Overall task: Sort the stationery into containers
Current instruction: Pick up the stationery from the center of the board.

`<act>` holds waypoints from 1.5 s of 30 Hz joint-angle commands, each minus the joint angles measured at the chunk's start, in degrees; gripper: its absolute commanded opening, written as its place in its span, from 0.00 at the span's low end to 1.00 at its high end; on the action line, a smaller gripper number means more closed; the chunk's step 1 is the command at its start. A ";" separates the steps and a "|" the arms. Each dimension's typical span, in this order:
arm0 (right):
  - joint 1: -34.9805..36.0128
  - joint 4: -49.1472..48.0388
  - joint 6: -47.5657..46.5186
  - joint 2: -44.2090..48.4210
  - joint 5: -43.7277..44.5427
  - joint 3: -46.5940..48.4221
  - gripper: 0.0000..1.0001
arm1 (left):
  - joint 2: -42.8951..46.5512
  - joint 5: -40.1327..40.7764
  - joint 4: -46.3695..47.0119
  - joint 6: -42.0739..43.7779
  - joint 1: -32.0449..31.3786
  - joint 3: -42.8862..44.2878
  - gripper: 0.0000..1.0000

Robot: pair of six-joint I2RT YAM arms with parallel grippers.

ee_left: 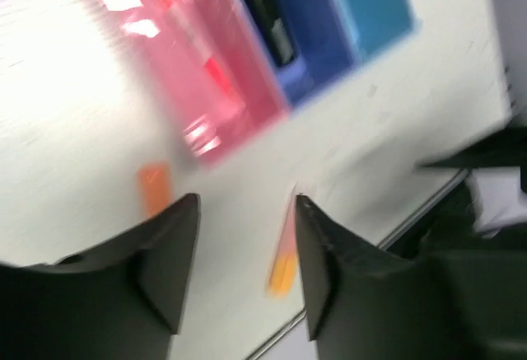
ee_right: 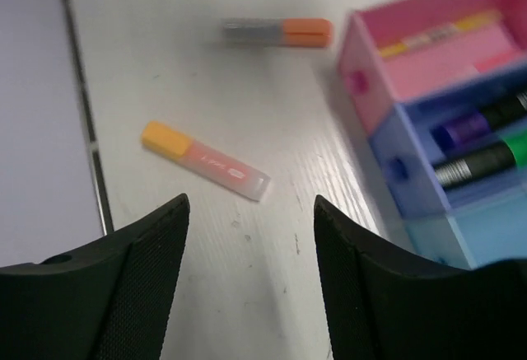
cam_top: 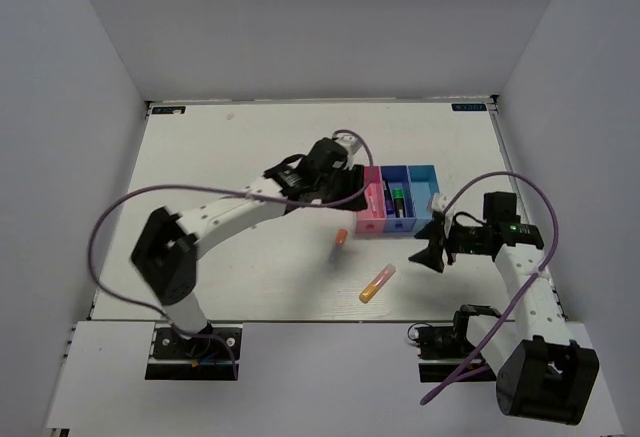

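Observation:
The orange-pink highlighter is next for my right gripper, which should go to it and close on its pink end (cam_top: 387, 273) (ee_right: 242, 179), the one nearer the bins.
The three joined bins, pink (cam_top: 373, 219), blue (cam_top: 398, 222) and cyan (cam_top: 424, 173), stand right of centre. The pink bin (ee_right: 358, 80) holds thin pink and yellow sticks (ee_right: 436, 35). The blue bin (ee_right: 395, 166) holds a purple-capped marker (ee_right: 461, 127) and a green-capped marker (ee_right: 494, 156). A grey-orange marker (cam_top: 339, 246) and an orange-pink highlighter (cam_top: 377, 283) lie on the table in front of the bins. My left gripper (cam_top: 352, 191) hovers at the pink bin's left side, open and empty. My right gripper (cam_top: 432, 250) is open and empty, right of the highlighter (ee_right: 204, 161).
The left wrist view is blurred; it shows the pink bin (ee_left: 189, 72), the green-capped marker (ee_left: 263, 6), the orange cap (ee_left: 154, 187) and the highlighter (ee_left: 284, 265). White walls enclose the table (cam_top: 230, 257) on three sides.

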State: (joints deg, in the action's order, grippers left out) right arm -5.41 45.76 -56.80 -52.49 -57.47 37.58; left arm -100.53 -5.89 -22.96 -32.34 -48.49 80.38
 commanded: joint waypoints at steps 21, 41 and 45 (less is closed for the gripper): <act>27.46 2.68 -45.35 -22.48 17.04 1.26 0.64 | 41.37 5.54 -20.28 16.42 6.04 -36.78 0.75; 37.93 5.04 -39.80 -37.24 28.99 8.65 0.53 | 45.69 6.60 -20.46 17.57 6.39 -38.98 0.76; 38.98 3.47 -38.75 -37.95 33.11 6.46 0.46 | 45.69 6.33 -20.28 17.57 6.30 -38.98 0.76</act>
State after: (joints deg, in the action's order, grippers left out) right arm 32.56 47.86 -96.60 -89.06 -30.39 46.39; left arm -56.23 0.86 -44.34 -15.44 -42.44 41.71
